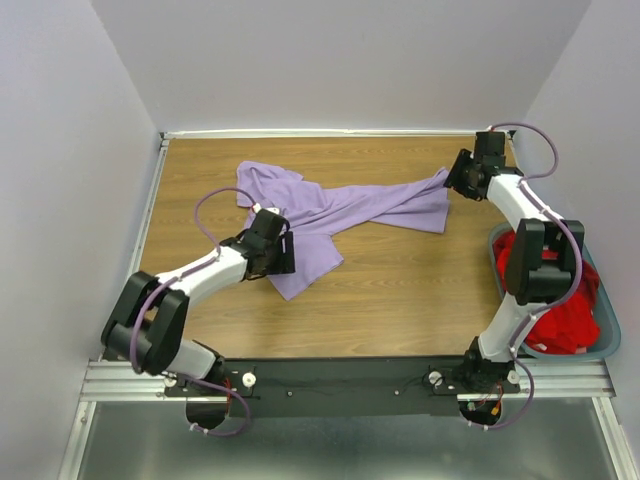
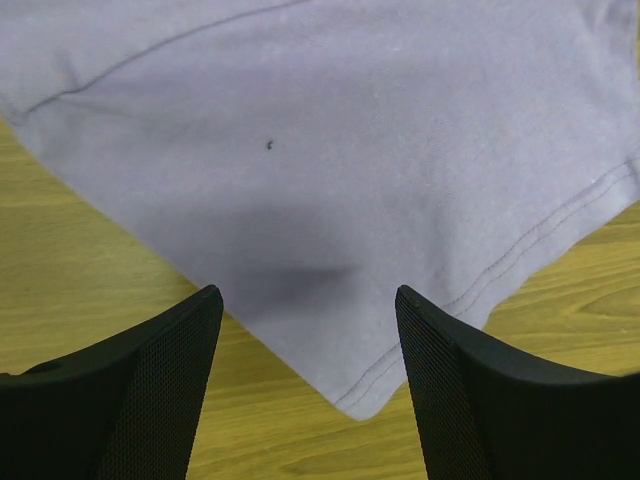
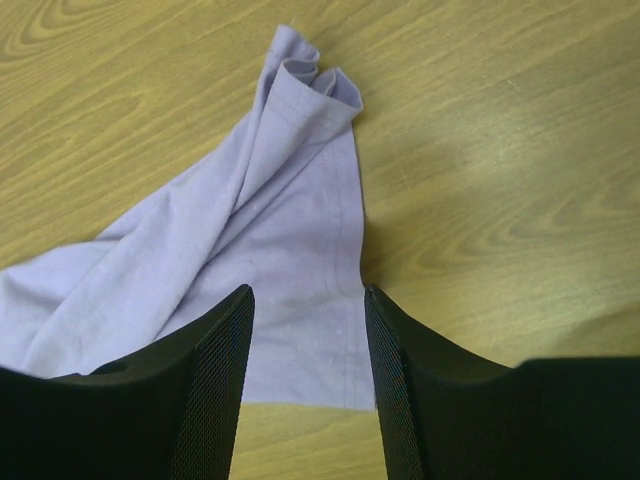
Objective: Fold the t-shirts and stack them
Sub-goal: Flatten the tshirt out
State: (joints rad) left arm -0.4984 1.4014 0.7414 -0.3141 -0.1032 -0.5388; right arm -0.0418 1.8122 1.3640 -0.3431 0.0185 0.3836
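Next, I close my right gripper on the bunched far corner (image 1: 443, 172) (image 3: 292, 58) of the lavender t-shirt, where the cloth curls up beyond the flat hemmed edge.
The lavender t-shirt (image 1: 340, 215) lies crumpled and stretched across the middle of the wooden table. My left gripper (image 1: 283, 252) is open over its near-left part. In the left wrist view a hemmed corner of the shirt (image 2: 360, 390) lies on the wood between the open gripper's (image 2: 308, 292) fingers (image 2: 170, 380). My right gripper (image 1: 455, 178) is open at the shirt's far right end. In the right wrist view the gripper (image 3: 307, 292) stands over the shirt's hemmed edge (image 3: 300, 250), holding nothing. The red t-shirt (image 1: 565, 320) lies bunched in the basket.
The teal-grey plastic basket (image 1: 608, 345) stands at the table's right near edge, partly behind the right arm. Walls close the table on the left, back and right. Bare wood (image 1: 400, 300) shows in front of the lavender shirt.
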